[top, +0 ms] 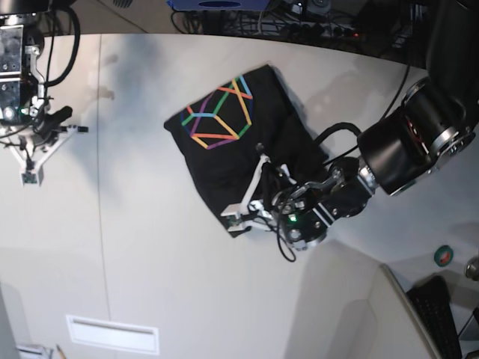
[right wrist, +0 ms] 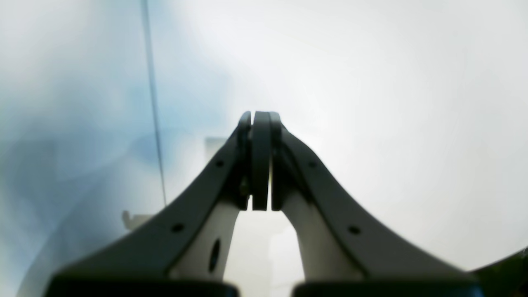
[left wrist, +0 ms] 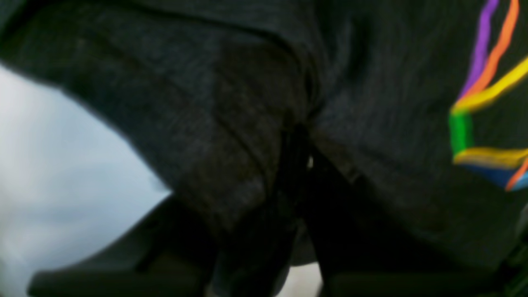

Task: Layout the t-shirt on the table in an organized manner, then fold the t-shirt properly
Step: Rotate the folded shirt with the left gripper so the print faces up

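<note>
Next, my left gripper lets go of the black t-shirt's lower edge on the white table [top: 192, 208].
The black t-shirt [top: 239, 153] lies crumpled on the white table [top: 150, 262], right of centre, with its multicolour cube print [top: 219, 116] facing up. My left gripper [top: 238, 212] is at the shirt's near lower edge, shut on a bunch of the cloth. In the left wrist view the dark fabric [left wrist: 231, 123] fills the frame and puckers between the left gripper's [left wrist: 303, 165] fingers, with the print [left wrist: 486, 95] at the right. My right gripper [top: 28, 176] hangs shut and holding nothing over bare table at the far left, well away from the shirt. Its fingertips [right wrist: 261, 117] press together.
A thin dark seam [top: 101, 224] runs down the table's left part, seen also as the seam [right wrist: 154, 103] in the right wrist view. A white slotted plate [top: 112, 334] sits near the front edge. A green roll [top: 443, 256] and a keyboard [top: 441, 314] lie at the right.
</note>
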